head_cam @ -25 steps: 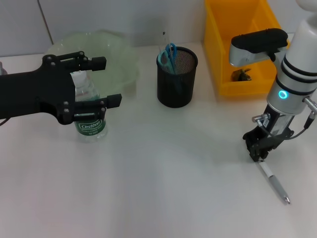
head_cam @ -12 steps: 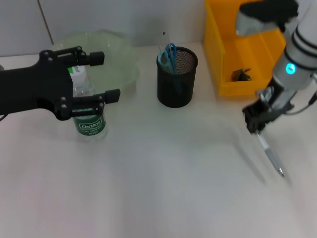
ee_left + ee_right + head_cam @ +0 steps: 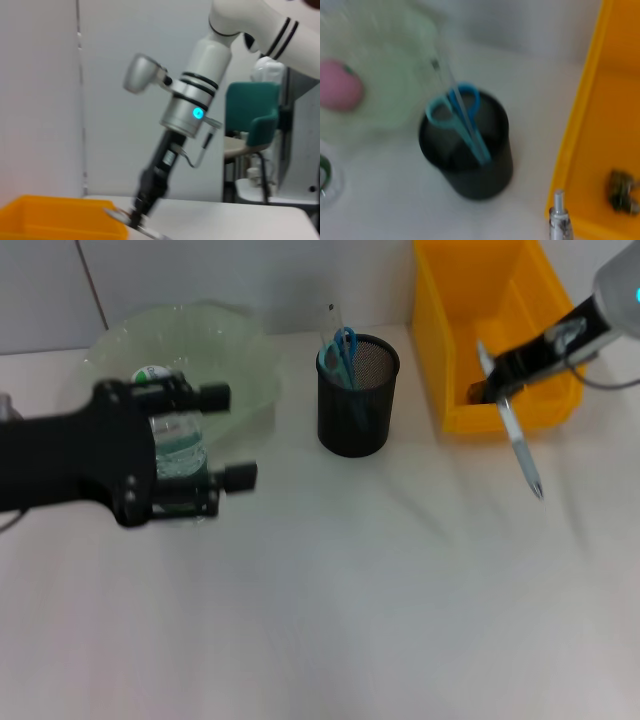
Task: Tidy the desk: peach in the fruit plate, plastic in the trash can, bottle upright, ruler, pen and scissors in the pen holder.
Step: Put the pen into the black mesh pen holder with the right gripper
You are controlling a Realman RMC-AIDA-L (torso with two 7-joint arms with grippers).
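Observation:
I need to use my right gripper to set the pen down inside the black mesh pen holder [image 3: 378,361] [image 3: 489,128], next to the blue scissors.
My right gripper [image 3: 497,372] is shut on the pen [image 3: 515,435], which hangs tip down in the air in front of the yellow trash can [image 3: 455,300]. The pen's top end [image 3: 559,219] also shows in the right wrist view. To the left stands the black mesh pen holder [image 3: 357,400], with the blue scissors [image 3: 456,107] and the clear ruler [image 3: 446,80] in it. A pink peach [image 3: 339,91] lies in the green fruit plate [image 3: 235,360]. The bottle [image 3: 178,440] stands upright, partly hidden by my open left gripper [image 3: 228,435]. A dark plastic scrap [image 3: 623,191] lies in the trash can.
The left wrist view looks across at the right arm [image 3: 190,107] and the trash can's rim [image 3: 55,217]. A wall runs behind the table. The white tabletop [image 3: 350,600] stretches toward the front.
My right gripper has lifted the pen off the table and carried it up and back toward the trash can. The left gripper has shifted toward the front, away from the bottle's top.

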